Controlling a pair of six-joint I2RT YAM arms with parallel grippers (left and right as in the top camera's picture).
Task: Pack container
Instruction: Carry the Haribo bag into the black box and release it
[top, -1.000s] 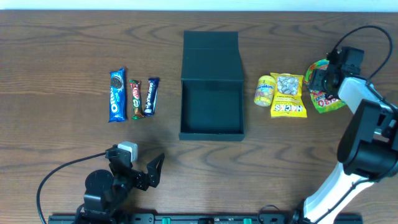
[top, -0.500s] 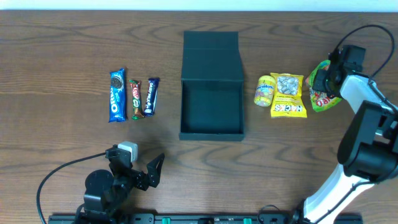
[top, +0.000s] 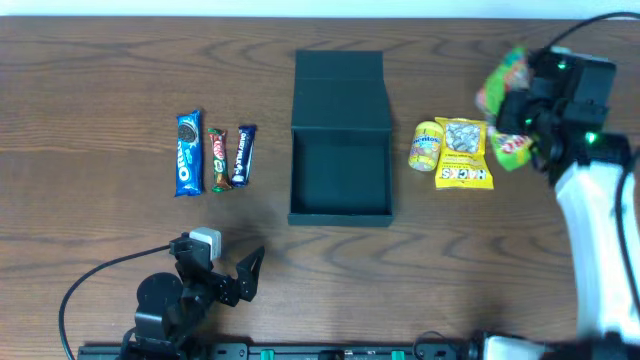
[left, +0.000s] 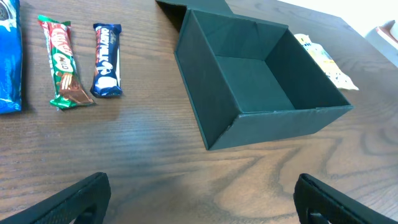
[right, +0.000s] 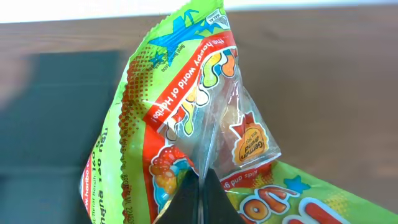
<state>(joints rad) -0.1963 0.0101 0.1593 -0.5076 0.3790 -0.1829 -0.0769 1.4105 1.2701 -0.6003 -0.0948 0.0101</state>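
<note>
I will use my right gripper to set the green gummy bag down on the bare bottom of the open container (top: 333, 185), close to the container's front side.
The container (top: 340, 185), a dark teal box, stands open at the table's middle with its lid flap (top: 340, 90) folded back; it also shows in the left wrist view (left: 267, 81). My right gripper (top: 518, 115) hangs above the table's right side, shut on a green gummy bag (top: 500, 80). In the right wrist view its closed fingertips (right: 200, 194) pinch a fold of the gummy bag (right: 180, 99), which dangles clear of the wood, with the container (right: 50, 124) dark behind it. My left gripper (left: 202, 205) rests wide open near the front edge, nothing between its fingers.
Left of the box lie a blue cookie pack (top: 188, 152), a green-red bar (top: 218, 158) and a dark blue bar (top: 243, 155). Right of it lie a small yellow packet (top: 425, 145) and a yellow nut bag (top: 463, 152). A cable loops at the front left.
My right gripper closed on the gummy bag and lifted it off the table, rising and shifting a little left. The left arm stayed still.
</note>
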